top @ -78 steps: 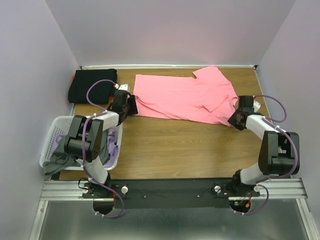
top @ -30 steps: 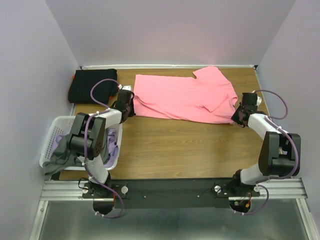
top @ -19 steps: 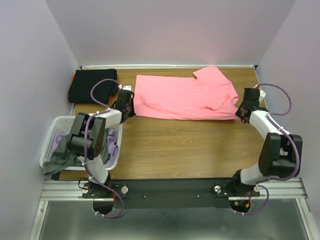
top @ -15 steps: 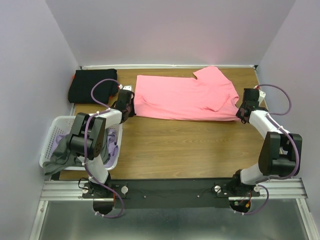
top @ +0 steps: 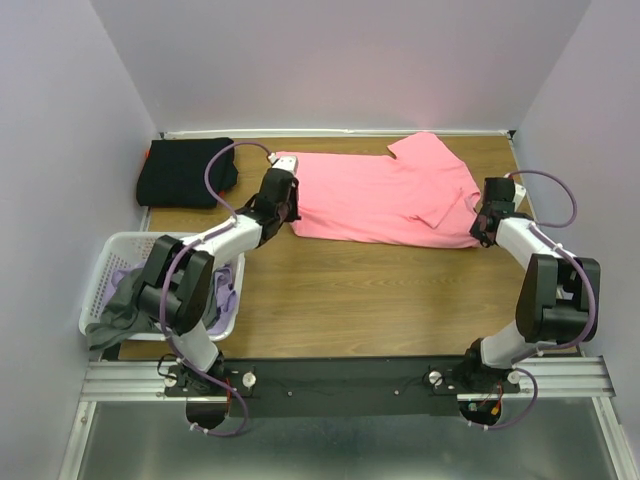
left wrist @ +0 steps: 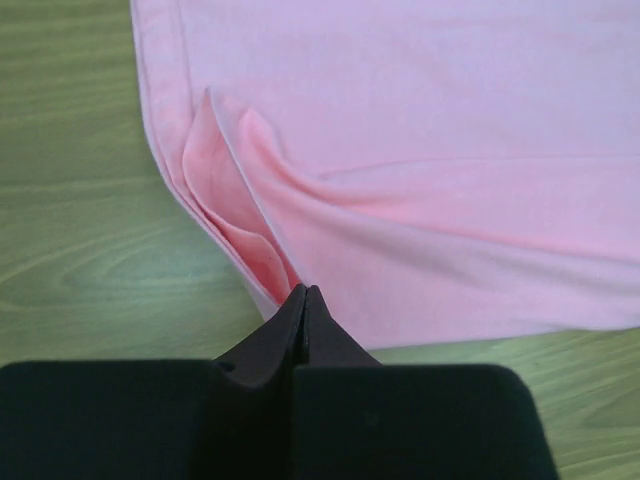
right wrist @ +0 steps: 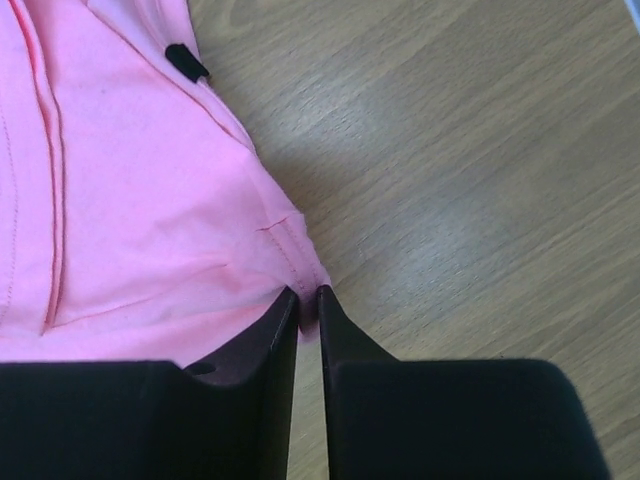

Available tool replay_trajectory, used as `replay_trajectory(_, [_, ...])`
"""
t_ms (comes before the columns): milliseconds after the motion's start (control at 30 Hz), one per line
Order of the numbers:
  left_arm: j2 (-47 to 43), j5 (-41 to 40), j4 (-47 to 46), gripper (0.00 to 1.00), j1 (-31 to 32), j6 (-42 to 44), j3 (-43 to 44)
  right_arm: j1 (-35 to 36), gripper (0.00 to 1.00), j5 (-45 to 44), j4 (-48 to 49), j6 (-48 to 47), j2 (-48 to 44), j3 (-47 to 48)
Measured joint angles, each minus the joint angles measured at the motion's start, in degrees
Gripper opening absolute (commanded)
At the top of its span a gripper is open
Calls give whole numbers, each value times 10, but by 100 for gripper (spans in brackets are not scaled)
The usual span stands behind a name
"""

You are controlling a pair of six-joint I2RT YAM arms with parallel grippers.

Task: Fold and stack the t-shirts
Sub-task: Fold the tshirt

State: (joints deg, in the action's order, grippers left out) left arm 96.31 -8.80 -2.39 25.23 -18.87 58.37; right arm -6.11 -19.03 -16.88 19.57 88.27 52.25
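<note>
The pink t-shirt's hem gapes and bunches in my left gripper; I should open, grab the hem's near corner (left wrist: 267, 300), then pull the t-shirt straight.
A bright pink t-shirt (top: 385, 195) lies spread across the far half of the table, folded over lengthwise. My left gripper (top: 287, 205) is at its left end, shut on a bunched fold of the hem (left wrist: 250, 245), with the tips (left wrist: 305, 290) pressed together. At the shirt's near right corner (right wrist: 300, 265) my right gripper (top: 479, 234) has its jaws a narrow gap apart, and the corner seam sits between the tips (right wrist: 308, 295). A folded black t-shirt (top: 185, 172) rests at the far left corner.
A white lattice basket (top: 100, 290) at the near left holds grey cloth (top: 118, 318) and lavender cloth (top: 228, 290). Bare wooden tabletop (top: 370, 295) stretches between the pink shirt and the arm bases. Walls close in the table on three sides.
My left gripper has moved right and farther back, dragging the shirt's left end inward. The right gripper's jaws have parted slightly at the right corner.
</note>
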Motion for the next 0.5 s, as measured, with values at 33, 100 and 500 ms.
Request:
replay_trajectory(33, [0, 1, -2, 4, 2, 0, 4, 0, 22, 5, 0, 0, 4, 0])
replay_trajectory(100, [10, 4, -11, 4, 3, -1, 15, 0, 22, 12, -1, 0, 9, 0])
replay_trajectory(500, [36, -25, -22, 0, 2, -14, -37, 0, 22, 37, -3, 0, 11, 0])
